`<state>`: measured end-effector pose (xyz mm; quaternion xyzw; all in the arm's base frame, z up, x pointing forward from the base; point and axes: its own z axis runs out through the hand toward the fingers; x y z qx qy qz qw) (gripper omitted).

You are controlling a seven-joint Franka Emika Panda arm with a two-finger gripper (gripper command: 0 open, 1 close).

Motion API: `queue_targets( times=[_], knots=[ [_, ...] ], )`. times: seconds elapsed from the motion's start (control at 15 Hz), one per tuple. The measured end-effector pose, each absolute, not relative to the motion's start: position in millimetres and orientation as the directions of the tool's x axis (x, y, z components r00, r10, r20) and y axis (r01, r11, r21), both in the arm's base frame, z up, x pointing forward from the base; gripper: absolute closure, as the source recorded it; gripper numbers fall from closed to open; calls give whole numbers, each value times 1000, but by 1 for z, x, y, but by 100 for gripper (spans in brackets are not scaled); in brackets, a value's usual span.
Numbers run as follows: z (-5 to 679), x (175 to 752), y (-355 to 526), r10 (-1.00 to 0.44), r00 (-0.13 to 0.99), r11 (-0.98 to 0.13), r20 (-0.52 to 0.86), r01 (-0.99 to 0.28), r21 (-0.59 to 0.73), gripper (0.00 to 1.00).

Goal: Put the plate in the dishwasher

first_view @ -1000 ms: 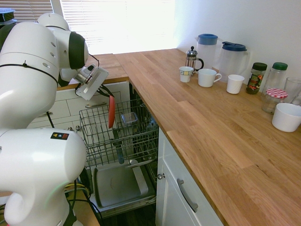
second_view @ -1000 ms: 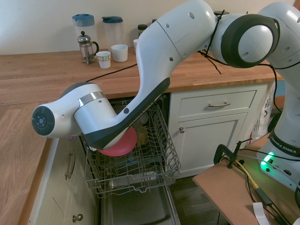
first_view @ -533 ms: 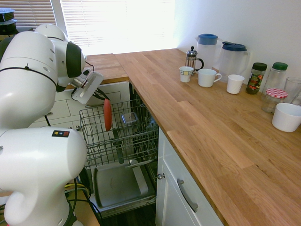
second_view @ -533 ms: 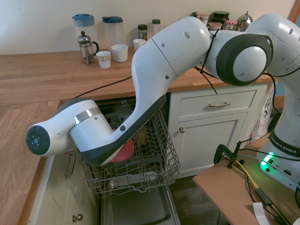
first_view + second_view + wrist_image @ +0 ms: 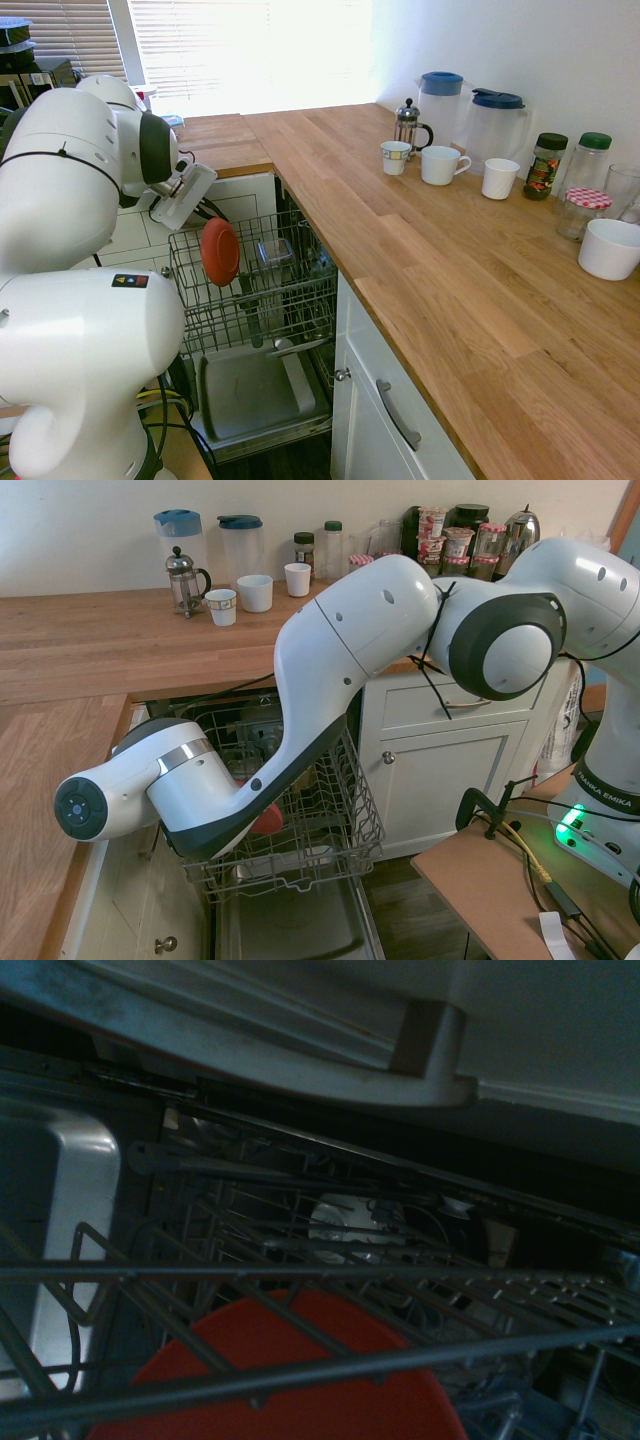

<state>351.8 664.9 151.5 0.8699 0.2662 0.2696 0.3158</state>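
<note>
The robot's gripper should release the plate among the wires at the near end of the dishwasher's pulled-out rack (image 5: 267, 841).
The plate (image 5: 220, 252), coral red-orange, stands on edge at the left side of the dishwasher's pulled-out wire rack (image 5: 290, 300), its face turned toward the first exterior view. My gripper (image 5: 208, 216) is right above it, shut on its top rim. In the second exterior view the forearm hides the gripper, and only a red sliver of the plate (image 5: 266, 820) shows over the rack (image 5: 330, 820). The wrist view shows the plate (image 5: 300, 1380) behind grey rack wires. The dishwasher door (image 5: 250, 395) lies open below.
White cabinet fronts (image 5: 385, 420) flank the dishwasher. A small clear plastic container (image 5: 273, 251) sits in the rack. On the wooden counter (image 5: 430, 260) stand mugs, a French press (image 5: 407, 124), two jugs, jars and a white bowl (image 5: 609, 248).
The wrist has swung left toward the cabinet side and lower. The plate went with it, turning from edge-on to face-on and sinking into the rack's left side.
</note>
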Motion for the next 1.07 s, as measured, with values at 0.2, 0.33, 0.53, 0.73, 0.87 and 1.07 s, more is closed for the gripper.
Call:
queue_targets(
  times=[0.2,0.33,0.53,0.73,0.87,1.07],
  knots=[
    [136,355,663,637,712,-659,295,305,687,100],
    [133,357,662,627,723,-667,291,305,680,100],
    [129,359,661,616,734,-676,287,305,671,0],
    [127,359,661,609,738,-684,291,302,663,0],
    [127,359,661,606,739,-687,295,299,662,0],
    [127,359,661,604,739,-689,297,297,661,0]
  ],
)
